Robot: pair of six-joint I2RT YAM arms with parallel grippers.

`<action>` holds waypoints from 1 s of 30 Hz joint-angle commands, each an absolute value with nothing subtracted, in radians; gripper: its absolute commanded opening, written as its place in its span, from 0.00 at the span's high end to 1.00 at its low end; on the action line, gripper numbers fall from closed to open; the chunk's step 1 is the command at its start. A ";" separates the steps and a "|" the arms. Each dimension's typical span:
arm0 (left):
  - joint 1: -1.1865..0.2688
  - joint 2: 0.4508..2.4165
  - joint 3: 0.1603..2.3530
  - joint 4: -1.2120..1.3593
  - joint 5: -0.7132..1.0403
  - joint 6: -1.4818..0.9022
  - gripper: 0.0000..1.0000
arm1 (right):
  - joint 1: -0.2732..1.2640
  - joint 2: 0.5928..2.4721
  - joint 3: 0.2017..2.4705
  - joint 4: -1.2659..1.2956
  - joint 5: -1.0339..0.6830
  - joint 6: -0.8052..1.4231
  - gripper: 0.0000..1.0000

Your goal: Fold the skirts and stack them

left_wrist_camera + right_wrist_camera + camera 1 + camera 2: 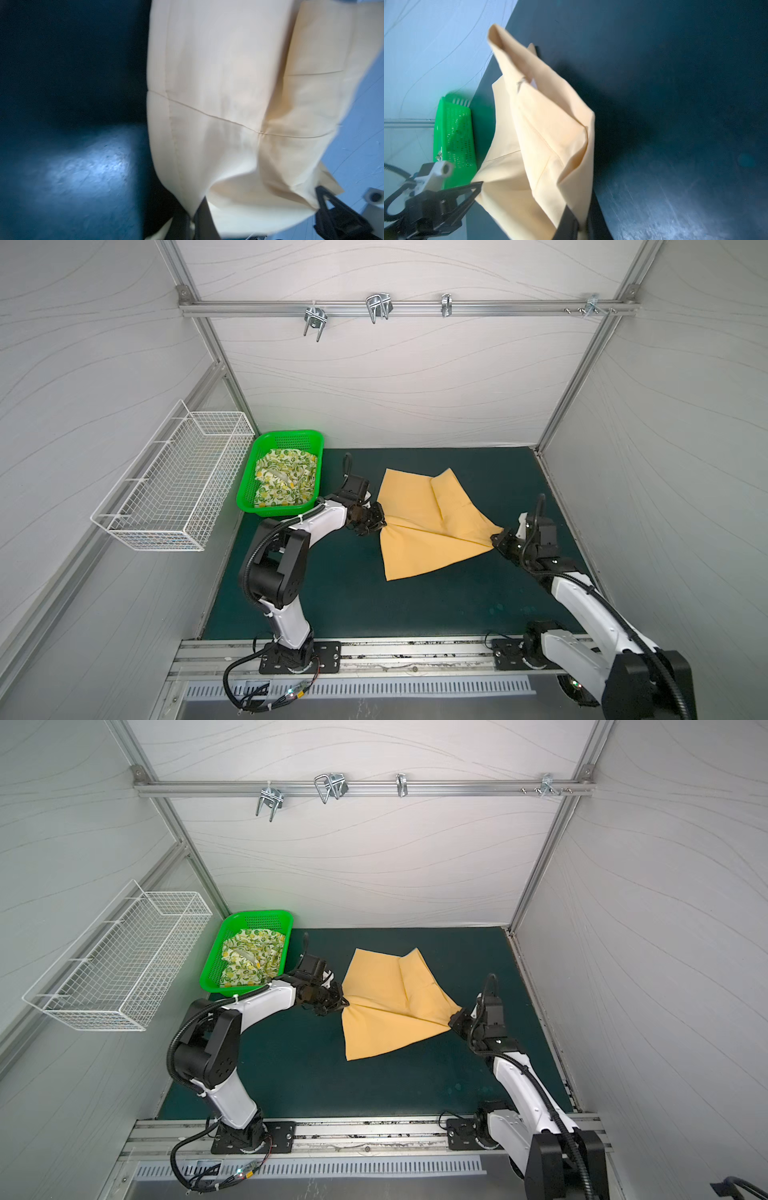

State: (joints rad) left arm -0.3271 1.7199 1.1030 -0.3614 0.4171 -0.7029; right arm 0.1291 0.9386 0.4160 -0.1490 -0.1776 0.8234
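Observation:
Next, I lay the skirt flat and take its front corner (389, 574), as my left gripper holds it midway along its edge and the skirt's rear flap lies folded.
The mustard-yellow skirt (432, 522) (395, 1002) is partly lifted over the dark green mat, stretched between my two grippers. Its rear flap is folded over, and the front corner rests on the mat. My left gripper (380, 522) (345, 1002) is shut on the skirt's left edge. The left wrist view shows the cloth (228, 104) pinched at the jaws (194, 216). My right gripper (496, 539) (454, 1020) is shut on the right corner, with cloth (539, 145) between its jaws (581, 226). The lemon-print skirt (284, 481) (251, 957) lies crumpled in the green basket (291, 435) (257, 914).
The green basket stands at the mat's back left corner, close behind my left arm. A white wire basket (174, 489) hangs on the left wall. Metal hooks (378, 308) hang on the rear rail. Bare mat (353, 593) lies in front of the skirt.

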 commanded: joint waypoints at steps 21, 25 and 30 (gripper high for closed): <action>-0.128 1.692 1.134 -0.571 0.217 -0.581 0.81 | 0.379 1.007 0.612 -0.275 -0.077 0.616 0.01; -0.129 1.557 1.084 -0.592 0.149 -0.608 0.48 | 0.491 1.239 0.748 -0.322 -0.037 0.495 0.01; -0.130 1.376 0.963 -0.584 0.183 -0.657 0.15 | 0.584 1.402 0.831 -0.325 0.015 0.437 0.01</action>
State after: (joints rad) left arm -0.1272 1.4475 1.0084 -0.5671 0.1864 -0.6216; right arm 0.5468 1.3647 0.7979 -0.2775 -0.0357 0.5175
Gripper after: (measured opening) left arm 0.840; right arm 0.991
